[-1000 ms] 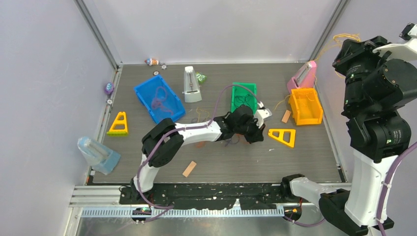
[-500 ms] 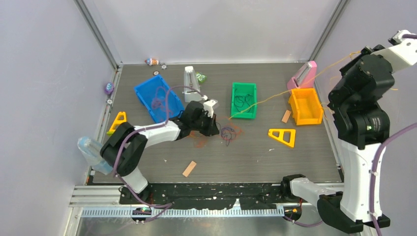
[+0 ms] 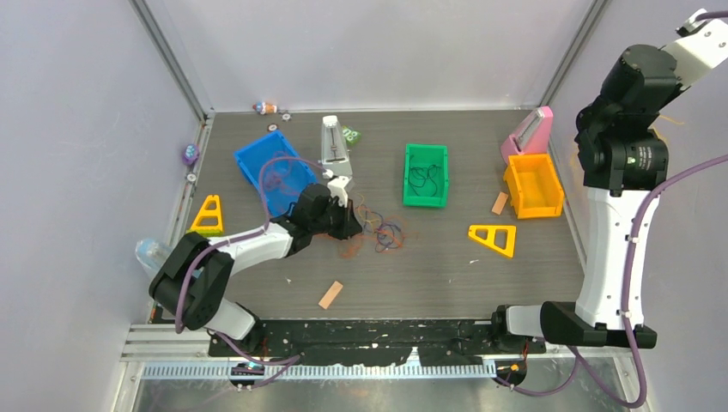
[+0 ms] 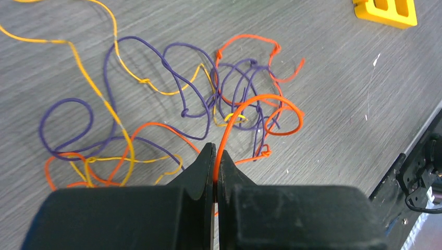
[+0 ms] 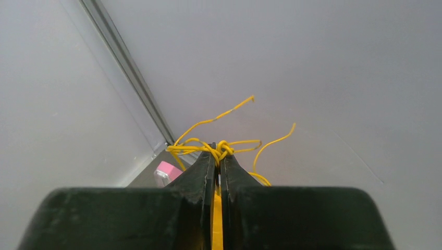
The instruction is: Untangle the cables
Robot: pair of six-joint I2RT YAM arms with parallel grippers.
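Next, my right gripper releases the yellow cable inside the orange bin point(image 3: 532, 186) by the pink object.
A loose tangle of thin cables point(image 3: 382, 233) lies on the grey table just right of my left gripper point(image 3: 348, 225). The left wrist view shows purple point(image 4: 177, 78), orange-red point(image 4: 260, 99) and yellow point(image 4: 83, 78) strands looped over each other. My left gripper point(image 4: 215, 156) is low over the table and shut on an orange-red strand that arches up out of the pile. My right arm point(image 3: 631, 129) is raised high at the far right, its fingers hidden beneath it in the top view. In its wrist view my right gripper point(image 5: 217, 151) is shut on a knotted bunch of yellow cable point(image 5: 224, 147) in the air.
A blue bin point(image 3: 276, 176) and a green bin point(image 3: 426, 174) each hold a cable. An orange bin point(image 3: 532, 184) and a pink object point(image 3: 528, 133) stand at the right. Yellow triangles point(image 3: 494, 239) point(image 3: 207, 216), a wooden stick point(image 3: 330, 294) and a white metronome point(image 3: 333, 148) are also on the table.
My left arm drew back leftward from the table's middle and shut on the orange-red strand. My right arm swung a little lower, and the yellow cable stretched across the table half a second ago no longer shows there.
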